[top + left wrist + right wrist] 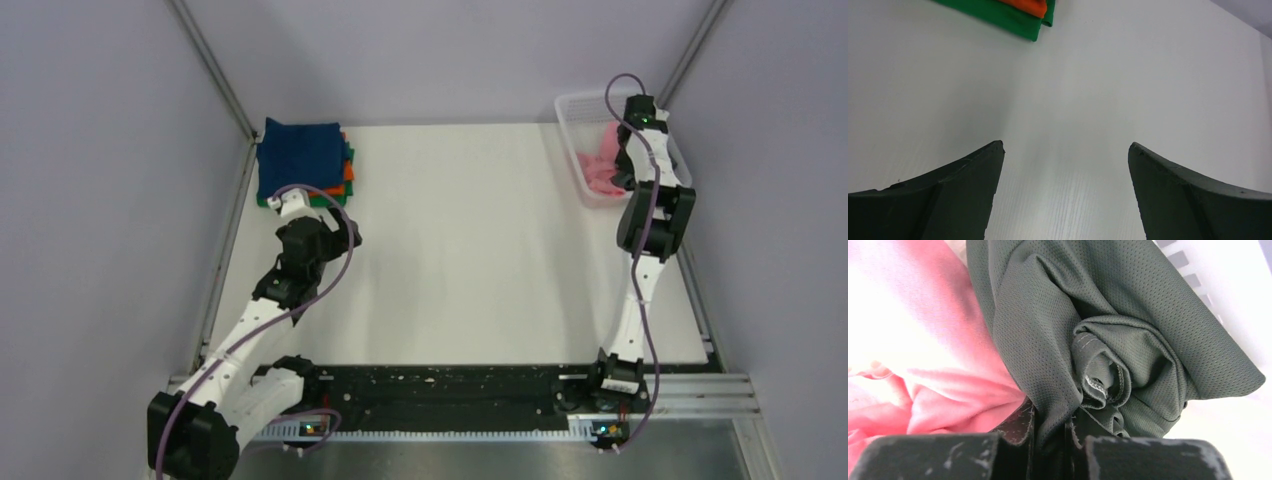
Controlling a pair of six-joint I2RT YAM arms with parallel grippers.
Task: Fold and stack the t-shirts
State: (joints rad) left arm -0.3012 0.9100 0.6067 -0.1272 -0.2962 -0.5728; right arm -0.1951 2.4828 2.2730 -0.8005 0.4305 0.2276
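Observation:
Next, my right gripper releases the dark charcoal grey t-shirt over the pink t-shirt that is inside the white mesh basket [616,153].
A stack of folded t-shirts [303,160], navy on top with orange and green below, lies at the table's far left; its green and orange edges [1020,15] show in the left wrist view. My left gripper [1065,150] is open and empty just in front of the stack, over bare table. My right gripper [1050,427] reaches into the white mesh basket [578,110] at the far right and is shut on a fold of the crumpled dark charcoal grey t-shirt [1108,330]. A pink t-shirt [913,340] lies beside it in the basket and shows in the top view [603,165].
The white table [470,250] is walled by grey panels on the left, back and right. A black rail [450,390] with the arm bases runs along the near edge. The basket's slotted wall [1193,270] stands close behind the grey shirt.

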